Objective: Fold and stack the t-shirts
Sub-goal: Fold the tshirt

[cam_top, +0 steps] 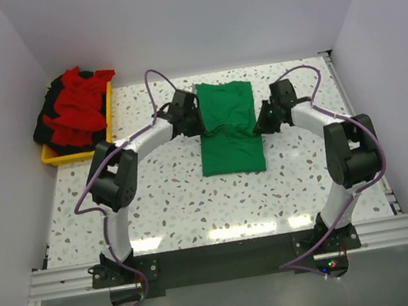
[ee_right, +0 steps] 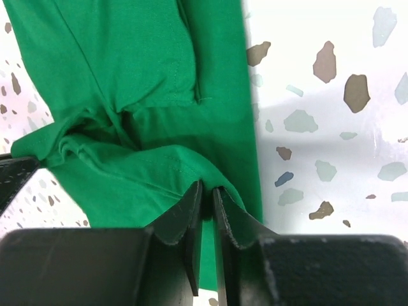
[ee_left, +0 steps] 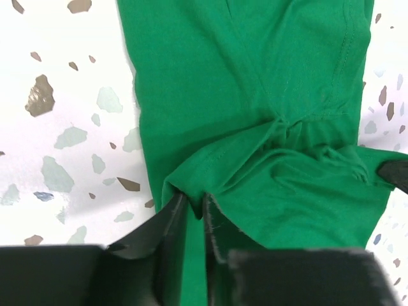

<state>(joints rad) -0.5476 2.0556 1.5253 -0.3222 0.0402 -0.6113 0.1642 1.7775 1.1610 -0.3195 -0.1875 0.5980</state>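
Note:
The green t-shirt lies far out on the table, so after letting go of the folded edge [ee_left: 172, 179], the robot's two grippers need to press on the shirt and drag it toward the robot's base before the next fold.
A bright green t-shirt [cam_top: 227, 126] lies partly folded in the middle of the table, its far half still spread out beyond the near half. My left gripper [cam_top: 201, 126] is at the shirt's left edge and my right gripper [cam_top: 260, 125] at its right edge. In the left wrist view the left gripper [ee_left: 194, 204] has its jaws a narrow slit apart, with a fold of the green t-shirt [ee_left: 255, 95] pinched at the tips. The right gripper [ee_right: 208, 188] likewise holds a fold of the green t-shirt [ee_right: 127, 76] between nearly closed jaws. A red t-shirt [cam_top: 76, 103] lies on a dark one [cam_top: 48, 123].
A shallow yellow tray [cam_top: 48, 156] at the far left corner holds the red and dark shirts. White walls close in the back and both sides. Speckled tabletop [cam_top: 197, 208] lies between the green shirt and the arm bases.

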